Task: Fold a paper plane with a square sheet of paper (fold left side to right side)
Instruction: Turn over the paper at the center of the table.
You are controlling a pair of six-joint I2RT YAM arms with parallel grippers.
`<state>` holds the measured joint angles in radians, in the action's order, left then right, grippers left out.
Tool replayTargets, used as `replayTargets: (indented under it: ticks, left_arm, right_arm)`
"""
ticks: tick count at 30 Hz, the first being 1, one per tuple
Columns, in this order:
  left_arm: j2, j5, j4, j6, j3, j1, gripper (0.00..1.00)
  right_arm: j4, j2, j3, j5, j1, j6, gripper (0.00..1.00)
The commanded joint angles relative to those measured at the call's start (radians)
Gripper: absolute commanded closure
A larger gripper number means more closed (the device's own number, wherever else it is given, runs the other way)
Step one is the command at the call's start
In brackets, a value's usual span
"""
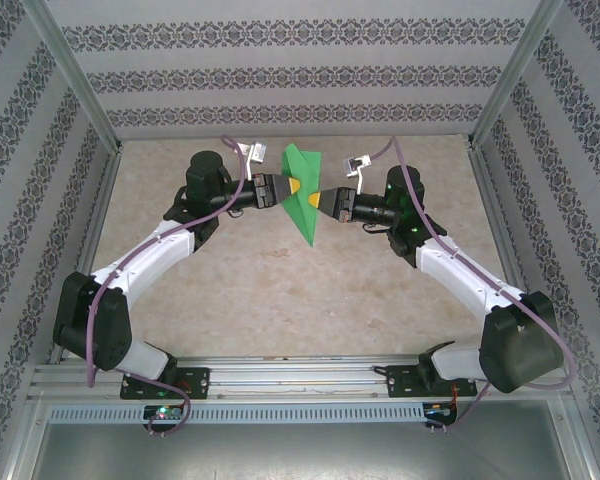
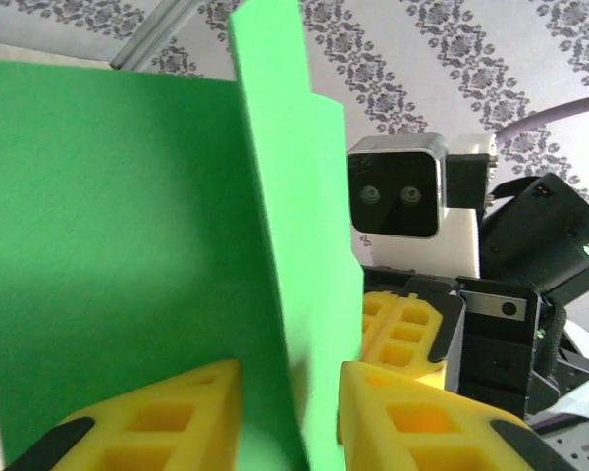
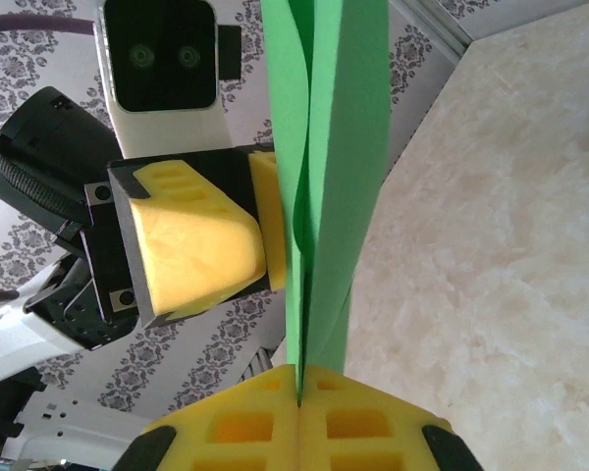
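Next, I let go of the green paper plane with my right gripper on the bare middle of the marbled table [image 1: 331, 245], between both arms.
The green paper plane [image 1: 302, 163] hangs in mid-air over the back of the table, a folded, pointed wedge standing on edge between my two grippers. My right gripper [image 1: 314, 199] comes in from the right. In the right wrist view it [image 3: 299, 378] is shut on the lower edge of the layered paper [image 3: 329, 147]. My left gripper [image 1: 292, 188] meets the paper from the left. In the left wrist view its yellow fingers [image 2: 287, 378] stand apart on either side of the paper's fold [image 2: 128, 245], with a gap on the left side.
The beige marbled table [image 1: 280, 290] lies below, bounded by metal frame posts [image 1: 75, 75] and patterned walls. The two arms arch in from the near corners. The right wrist's camera block [image 2: 398, 196] sits close behind the paper.
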<state>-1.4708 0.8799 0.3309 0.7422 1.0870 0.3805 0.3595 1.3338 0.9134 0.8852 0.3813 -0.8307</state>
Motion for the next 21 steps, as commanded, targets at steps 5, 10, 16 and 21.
replayTargets:
  ticks: [5,10,16,21]
  left_arm:
    - [0.135,-0.19,-0.164,-0.174,0.0,-0.007,0.55]
    - [0.261,-0.432,-0.291,-0.292,-0.032,-0.025,0.48]
    - [0.402,-0.67,-0.396,-0.414,-0.056,-0.027,0.25]
    - [0.486,-0.815,-0.461,-0.456,-0.062,-0.028,0.18]
  right_arm:
    - [-0.103,-0.052,0.042,-0.073,-0.015,0.094,1.0]
    - [-0.339,-0.101,0.083,-0.247,0.0,0.24,1.0]
    - [-0.682,-0.111,0.185,-0.61,0.078,0.426,1.0]
    - [-0.98,-0.002,0.331,-1.055,0.211,0.514,1.0]
